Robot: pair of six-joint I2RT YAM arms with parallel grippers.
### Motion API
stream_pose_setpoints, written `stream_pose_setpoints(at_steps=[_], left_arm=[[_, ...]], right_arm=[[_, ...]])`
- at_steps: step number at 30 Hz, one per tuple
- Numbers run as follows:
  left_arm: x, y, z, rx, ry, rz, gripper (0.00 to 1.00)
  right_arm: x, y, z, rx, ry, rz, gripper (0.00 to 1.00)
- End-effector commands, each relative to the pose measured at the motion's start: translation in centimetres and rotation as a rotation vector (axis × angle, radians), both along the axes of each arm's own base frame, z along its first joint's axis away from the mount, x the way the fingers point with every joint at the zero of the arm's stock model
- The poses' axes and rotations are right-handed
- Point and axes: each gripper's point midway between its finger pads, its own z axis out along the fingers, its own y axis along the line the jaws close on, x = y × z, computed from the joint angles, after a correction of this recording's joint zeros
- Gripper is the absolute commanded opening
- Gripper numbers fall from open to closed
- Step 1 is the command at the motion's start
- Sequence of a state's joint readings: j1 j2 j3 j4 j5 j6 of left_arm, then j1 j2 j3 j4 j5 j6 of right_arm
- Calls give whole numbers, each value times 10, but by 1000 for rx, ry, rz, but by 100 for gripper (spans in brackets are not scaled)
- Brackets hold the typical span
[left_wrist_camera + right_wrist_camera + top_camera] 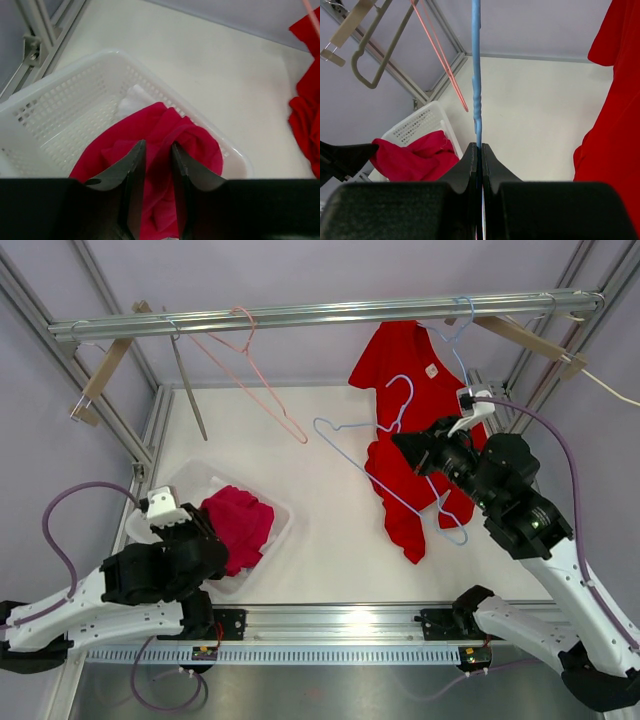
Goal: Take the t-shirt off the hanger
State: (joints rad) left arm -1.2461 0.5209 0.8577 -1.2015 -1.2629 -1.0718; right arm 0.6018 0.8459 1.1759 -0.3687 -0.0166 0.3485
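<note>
Next, I release the light blue hanger from my right gripper on the rail (319,377), between the pink hanger and red t-shirt.
A red t-shirt (400,360) (615,125) hangs at the right under the rail, its lower end resting on the table. A light blue hanger (345,425) (476,75) lies across its front, off the rail, and my right gripper (405,445) (480,147) is shut on the hanger's wire. Another blue hanger (455,335) hooks the rail above the shirt; I cannot tell which one carries the cloth. My left gripper (200,528) (157,150) has between its fingers a fold of a crimson t-shirt (240,525) (165,125) bunched in the white basket (200,475) (75,95). Its jaws stand slightly apart, open.
A pink hanger (255,370) (440,55) and a grey hanger (188,390) (375,60) hang from the metal rail (320,315) at the left. A white cloth (132,97) lies under the crimson one in the basket. Frame posts stand at both sides.
</note>
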Motion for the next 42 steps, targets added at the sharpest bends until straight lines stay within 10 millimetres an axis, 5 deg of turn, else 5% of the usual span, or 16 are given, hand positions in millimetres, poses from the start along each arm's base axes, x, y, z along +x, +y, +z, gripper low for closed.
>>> stream_pose_setpoints(at_steps=[1, 6, 9, 13, 15, 25, 36, 37, 42], left_arm=[[-2, 16, -25, -104, 5, 133, 31], [-8, 27, -57, -164, 26, 185, 47], [-12, 38, -65, -201, 24, 212, 55], [-14, 45, -50, -302, -20, 186, 82], [-14, 41, -39, -355, -33, 148, 99], [-9, 13, 29, -318, -87, -46, 99], [0, -70, 72, -53, -161, -281, 99], [-4, -97, 92, -180, -208, -391, 99], [-16, -159, 93, -206, -237, -608, 99]], right_arm=[[21, 0, 34, -3, -84, -53, 0], [54, 0, 44, -64, -95, -150, 0], [68, 20, 50, -111, -133, -115, 0], [93, 46, 47, -201, -146, -129, 0], [100, 51, 63, -201, -176, -132, 0], [133, 89, 79, -219, -214, -106, 0], [160, 111, 85, -247, -233, -105, 0], [162, 112, 86, -249, -235, -105, 0], [177, 120, 81, -294, -229, -113, 0]])
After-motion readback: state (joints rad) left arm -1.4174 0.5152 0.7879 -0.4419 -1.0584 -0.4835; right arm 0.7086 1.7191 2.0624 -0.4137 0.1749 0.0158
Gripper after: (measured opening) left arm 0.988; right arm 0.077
